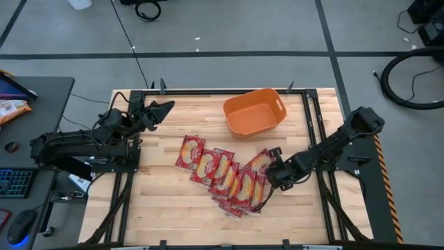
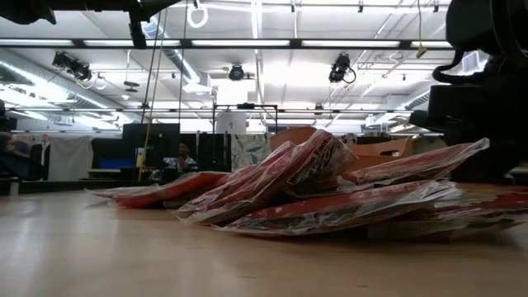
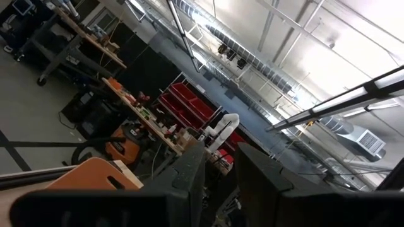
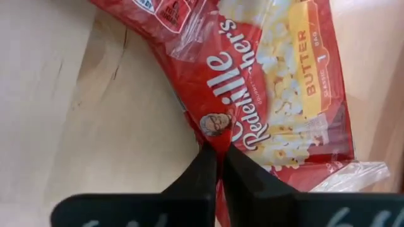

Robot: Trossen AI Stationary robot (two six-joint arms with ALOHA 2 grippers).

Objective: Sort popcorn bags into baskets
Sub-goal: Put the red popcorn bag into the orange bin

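Observation:
The robot's right gripper will let go of the red popcorn bag on the orange basket's bottom, toward the side (image 1: 250, 119) facing the heap.
Several red popcorn bags (image 1: 220, 172) with yellow picture panels lie in an overlapping heap mid-table; the low view shows the heap (image 2: 330, 194) side-on. The orange basket (image 1: 254, 111) stands at the far edge, beyond the heap, and its rim (image 3: 95, 178) shows in the left wrist view. My right gripper (image 1: 272, 171) is at the heap's right end, shut on one bag (image 4: 271, 94). My left gripper (image 1: 164, 107) hovers open over the table's far left part, away from the bags, pointing toward the basket. My right gripper pinches the long side edge (image 4: 213, 137) of a red bag between its two fingers (image 4: 196, 173). It comes from the table's right side, slanting down. The bag's held side is tipped up (image 1: 259, 161), and the rest of it lies on the neighbouring bags.
Bare wood lies near and left of the heap (image 1: 156, 201). Black frame rails (image 1: 316, 132) run along the table's sides. A desk with a keyboard and mouse (image 1: 17, 184) stands off the table's left edge.

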